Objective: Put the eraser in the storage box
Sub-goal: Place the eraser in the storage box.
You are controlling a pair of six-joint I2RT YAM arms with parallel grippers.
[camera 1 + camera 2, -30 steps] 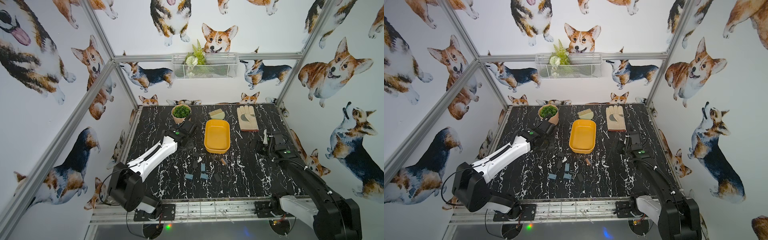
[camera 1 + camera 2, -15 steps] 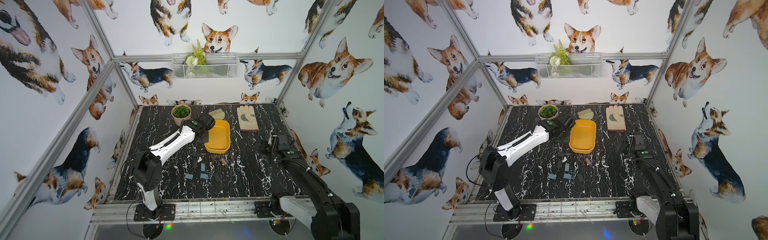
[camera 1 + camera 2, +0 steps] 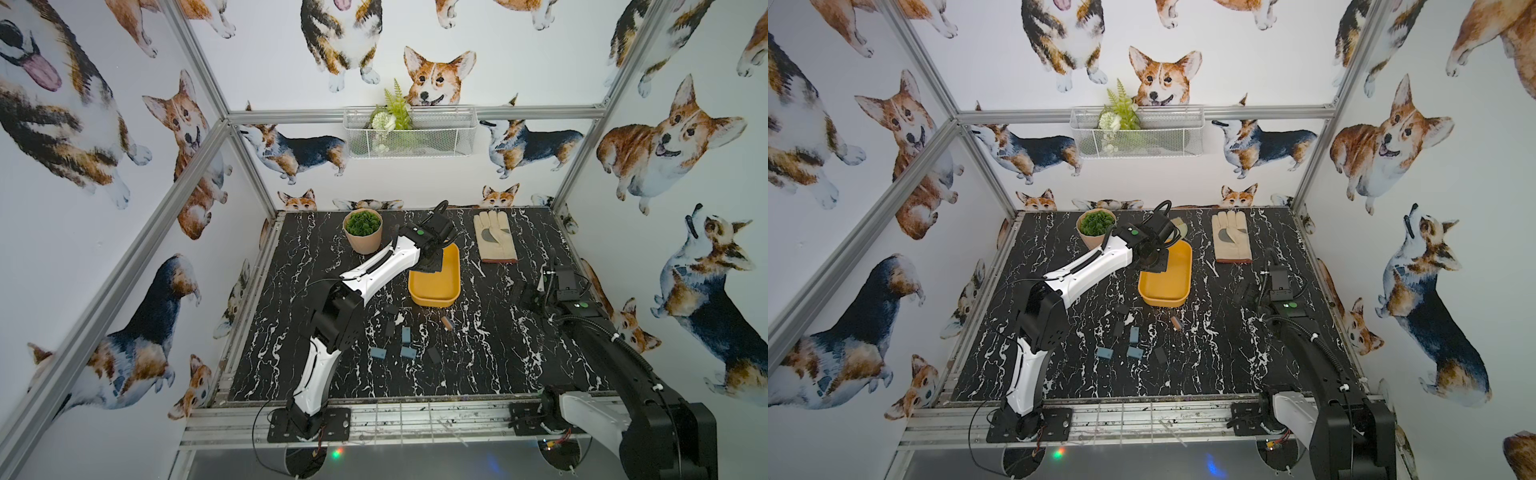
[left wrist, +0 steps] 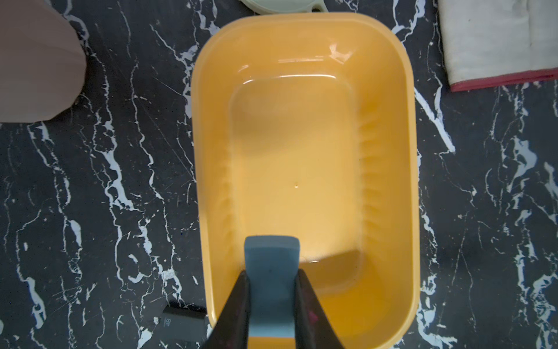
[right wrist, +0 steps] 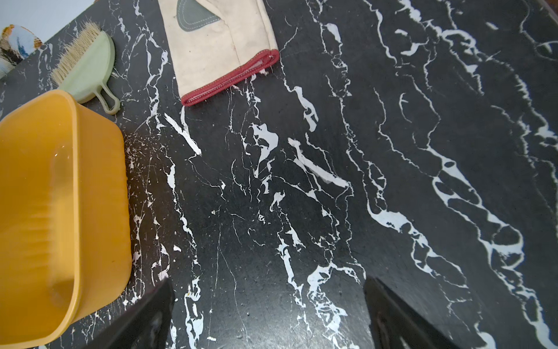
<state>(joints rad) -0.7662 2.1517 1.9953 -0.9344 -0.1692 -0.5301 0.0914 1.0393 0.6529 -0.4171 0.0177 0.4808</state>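
Note:
My left gripper will release the eraser on the bottom of the storage box, near the end (image 3: 422,291) (image 4: 266,245) closest to the loose blocks.
The storage box (image 4: 389,127) is a shallow mustard-yellow tub with nothing lying on its floor; both top views show it mid-table (image 3: 451,286) (image 3: 1183,282), and the right wrist view catches its side (image 5: 99,193). My left gripper (image 4: 271,276) is shut on the eraser (image 4: 271,256), a blue-grey block that hangs over one end of the tub's inside. From above, that gripper (image 3: 430,259) (image 3: 1154,259) is over the tub's left rim. My right gripper (image 5: 268,282) stands open over bare table right of the tub (image 3: 525,297).
Several blue and dark blocks (image 3: 378,353) and a small brown piece (image 3: 447,323) lie in front of the tub. A pink plant pot (image 3: 363,230), a work glove (image 3: 494,237) and a green brush (image 5: 84,66) sit behind it. A wire basket (image 3: 409,133) hangs on the back wall.
My left arm has swung right from beside the tub to over it, still gripping the eraser. The right gripper has drawn back a little to the right.

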